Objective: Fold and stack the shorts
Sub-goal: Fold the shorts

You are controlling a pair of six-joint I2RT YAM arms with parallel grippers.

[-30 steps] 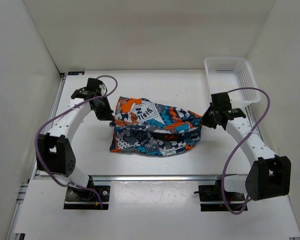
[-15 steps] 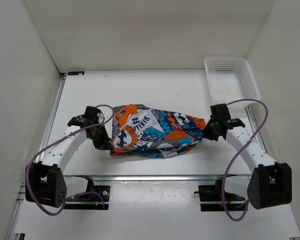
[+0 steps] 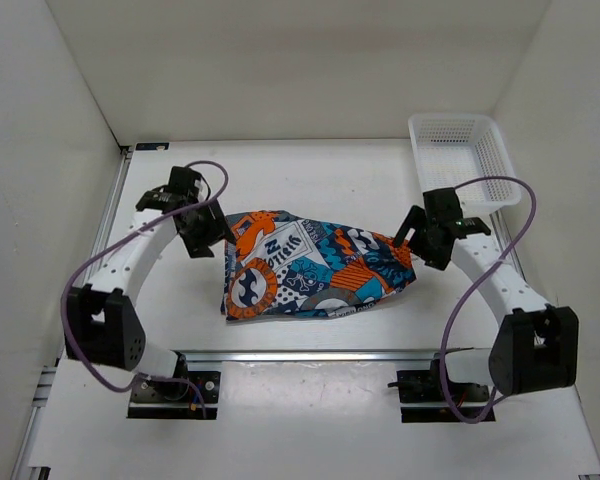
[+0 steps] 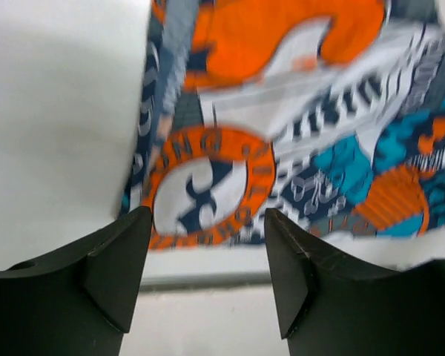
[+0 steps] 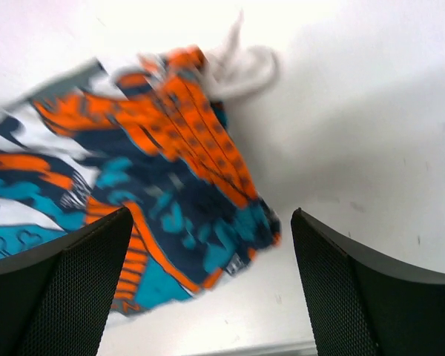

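Note:
The shorts' orange waistband (image 3: 408, 259) (image 5: 226, 167) has a white drawstring. Next, my right gripper should go to the waistband and close just on the near side of that drawstring.
The shorts (image 3: 315, 265), printed in orange, blue, navy and white, lie folded over in a wide bundle on the white table, near its front edge. My left gripper (image 3: 202, 235) hovers just off their left end, open and holding nothing. In the left wrist view the shorts (image 4: 282, 111) lie beyond the parted fingers of the left gripper (image 4: 208, 215). My right gripper (image 3: 420, 245) stands open at the right end of the shorts. In the right wrist view the bunched corner of the shorts (image 5: 156, 170) lies loose ahead of the right gripper (image 5: 211, 215).
A white mesh basket (image 3: 465, 160) stands at the back right corner of the table. White walls close in the left, back and right sides. A metal rail (image 3: 310, 353) runs along the table's front edge.
Both grippers were shut on the ends of the shorts and have opened and let go. The shorts now rest folded on the table. Both grippers have drawn back from the cloth.

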